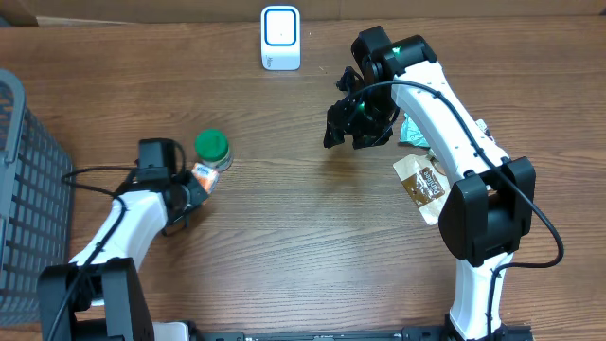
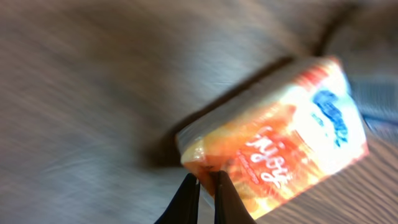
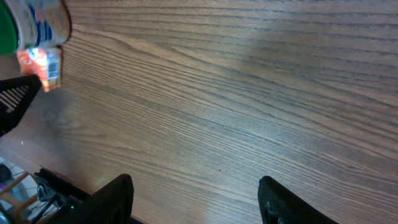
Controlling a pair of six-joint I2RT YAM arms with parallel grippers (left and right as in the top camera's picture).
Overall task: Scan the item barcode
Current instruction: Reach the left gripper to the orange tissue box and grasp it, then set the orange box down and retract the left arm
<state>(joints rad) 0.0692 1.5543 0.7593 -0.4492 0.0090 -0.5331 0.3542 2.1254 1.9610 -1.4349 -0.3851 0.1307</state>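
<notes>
Next, I set the orange tissue box down with my left gripper on the bare wood [image 1: 243,190] just in front of the green-lidded jar.
The item is an orange and white tissue box [image 2: 280,149]. My left gripper [image 2: 206,178] is shut on its corner, and the left wrist view is blurred. From overhead the tissue box sits at the tip of my left gripper [image 1: 192,186], just below a green-lidded jar [image 1: 212,148]. A white scanner [image 1: 280,38] stands at the table's far edge. My right gripper [image 1: 356,121] hangs open and holds nothing, right of the table's middle. In the right wrist view its fingers [image 3: 118,194] stand wide apart over bare wood, with the tissue box far off at the top left.
A grey slatted basket [image 1: 24,189] fills the left edge. A brown packet [image 1: 422,182] and a teal packet [image 1: 412,133] lie beside the right arm. The jar [image 3: 18,25] is next to the held tissue box.
</notes>
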